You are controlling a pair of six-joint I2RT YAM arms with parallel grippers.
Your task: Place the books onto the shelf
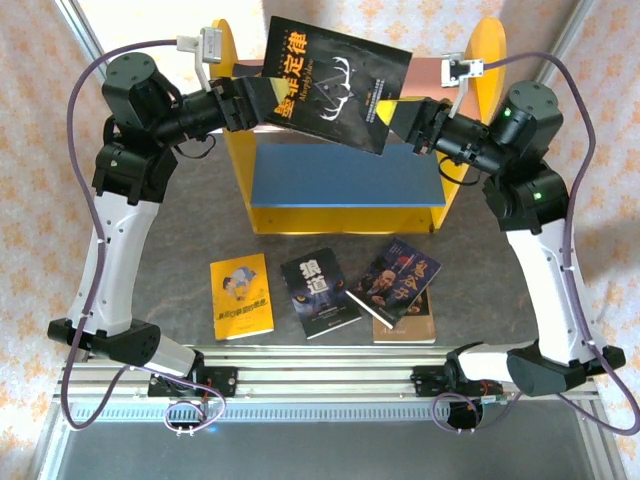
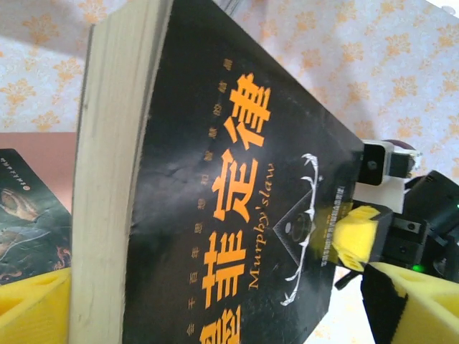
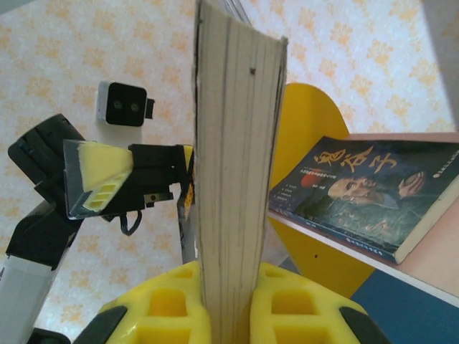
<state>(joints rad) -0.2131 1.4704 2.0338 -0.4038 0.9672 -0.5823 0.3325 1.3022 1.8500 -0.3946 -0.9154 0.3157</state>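
The black book is held at a slant in the air above the pink upper board, so my left gripper will hold and straighten it while my right gripper takes hold again of its page edge (image 3: 235, 222).
A black book (image 1: 330, 85) with an orange title hangs tilted above the shelf (image 1: 345, 175). My right gripper (image 3: 229, 304) is shut on its page edge, a yellow finger pressed to each side. My left gripper (image 1: 252, 102) is at the book's left end, open, its wide-spread fingers (image 2: 36, 301) either side of the book with a gap at the far one. Another dark book (image 3: 366, 193) lies flat on the shelf's pink upper board (image 3: 437, 251). On the table in front lie a yellow book (image 1: 241, 296), a black book (image 1: 319, 292), and a dark blue book (image 1: 395, 278) on top of a brown one (image 1: 410, 325).
The shelf's blue lower board holds nothing. Its yellow rounded side panels (image 1: 485, 60) rise beside both wrists. A metal rail (image 1: 320, 365) runs along the near table edge between the arm bases, and patterned curtains surround the table.
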